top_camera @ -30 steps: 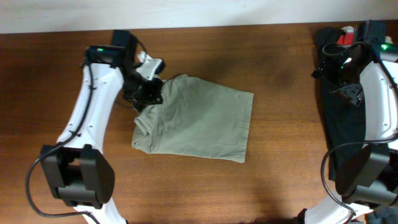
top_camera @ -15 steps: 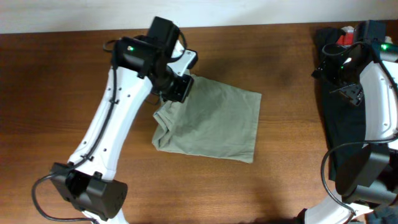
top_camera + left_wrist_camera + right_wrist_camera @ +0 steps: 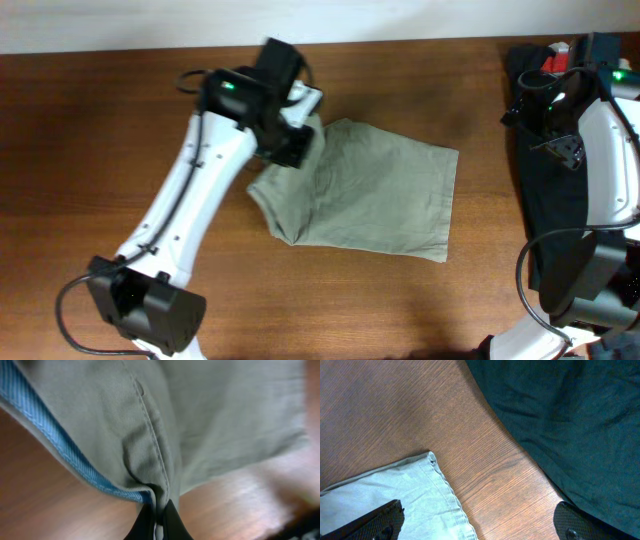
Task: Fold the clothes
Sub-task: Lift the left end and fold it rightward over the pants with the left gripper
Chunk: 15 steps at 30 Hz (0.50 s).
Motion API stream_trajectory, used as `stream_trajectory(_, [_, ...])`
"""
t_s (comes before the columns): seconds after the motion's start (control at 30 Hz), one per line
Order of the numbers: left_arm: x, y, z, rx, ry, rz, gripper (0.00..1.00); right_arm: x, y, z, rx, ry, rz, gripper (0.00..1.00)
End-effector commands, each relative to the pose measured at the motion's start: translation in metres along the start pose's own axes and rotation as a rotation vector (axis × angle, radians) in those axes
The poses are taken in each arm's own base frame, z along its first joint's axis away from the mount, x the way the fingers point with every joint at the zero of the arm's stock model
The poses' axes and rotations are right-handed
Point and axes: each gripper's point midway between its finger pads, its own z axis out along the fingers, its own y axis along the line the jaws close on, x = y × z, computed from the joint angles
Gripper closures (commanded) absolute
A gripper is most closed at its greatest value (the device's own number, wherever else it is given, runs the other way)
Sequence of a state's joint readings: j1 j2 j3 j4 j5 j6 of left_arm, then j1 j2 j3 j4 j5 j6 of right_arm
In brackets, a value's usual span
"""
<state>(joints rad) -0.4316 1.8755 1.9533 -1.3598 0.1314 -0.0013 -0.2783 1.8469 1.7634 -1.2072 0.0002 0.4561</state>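
My left gripper will release the lifted fold near the right edge of the garment's flat part (image 3: 373, 194) (image 3: 225, 417).
An olive-green garment (image 3: 380, 195) lies partly folded on the wooden table (image 3: 100, 120), near the middle. My left gripper (image 3: 300, 140) is shut on its upper left corner and holds that edge lifted. In the left wrist view the jaws (image 3: 159, 520) pinch a fold of the green fabric (image 3: 200, 420), and a blue striped inner lining (image 3: 50, 425) shows along the edge. My right gripper (image 3: 548, 120) is at the far right over dark clothing. In its wrist view it is open and empty (image 3: 477, 520), above bare wood beside a pale hemmed fabric corner (image 3: 395, 495).
A pile of dark clothes (image 3: 555, 210) lies along the table's right side, also seen in the right wrist view (image 3: 570, 420). A red and white item (image 3: 556, 58) sits at the back right corner. Bare wood lies left of and in front of the garment.
My left gripper has moved right while holding the garment's corner, and the whole garment has slid right and spread wider. The right arm has not moved.
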Motion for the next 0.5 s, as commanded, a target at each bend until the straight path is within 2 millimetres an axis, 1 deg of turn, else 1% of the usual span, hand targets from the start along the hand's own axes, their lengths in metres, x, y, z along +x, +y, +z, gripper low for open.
stream_trajectory(0.0, [0.016, 0.072, -0.024, -0.151, 0.002, -0.145, 0.99, -0.001, -0.003, 0.001, 0.013, -0.003, 0.001, 0.01])
stream_trajectory(0.03, [0.02, 0.089, -0.031, -0.183, 0.0, -0.182, 0.99, -0.001, -0.003, 0.001, 0.013, -0.003, 0.001, 0.01])
stream_trajectory(0.07, [0.027, 0.11, -0.043, -0.23, -0.005, -0.228, 0.99, -0.001, -0.003, 0.001, 0.013, -0.003, 0.001, 0.01])
stream_trajectory(0.1, [0.034, 0.127, -0.055, -0.266, -0.013, -0.268, 1.0, -0.001, -0.003, 0.001, 0.013, -0.003, 0.001, 0.01])
stream_trajectory(0.2, [0.053, 0.169, -0.096, -0.353, -0.064, -0.381, 0.99, -0.001, -0.003, 0.001, 0.013, -0.003, 0.001, 0.01])
stream_trajectory(0.23, [0.057, 0.174, -0.105, -0.361, -0.076, -0.401, 1.0, -0.001, -0.003, 0.001, 0.013, -0.003, 0.001, 0.01])
stream_trajectory(0.27, [0.062, 0.178, -0.115, -0.371, -0.091, -0.422, 0.99, -0.001, -0.003, 0.001, 0.013, -0.003, 0.001, 0.01])
stream_trajectory(0.33, [0.063, 0.177, -0.116, -0.369, -0.088, -0.42, 1.0, -0.001, -0.003, 0.001, 0.013, -0.003, 0.001, 0.01])
stream_trajectory(0.4, [0.057, 0.166, -0.109, -0.335, -0.082, -0.395, 0.99, -0.001, -0.004, 0.001, 0.013, -0.003, 0.001, 0.01])
stream_trajectory(0.47, [0.047, 0.147, -0.098, -0.266, -0.079, -0.357, 1.0, -0.001, -0.003, 0.001, 0.013, -0.003, 0.001, 0.01])
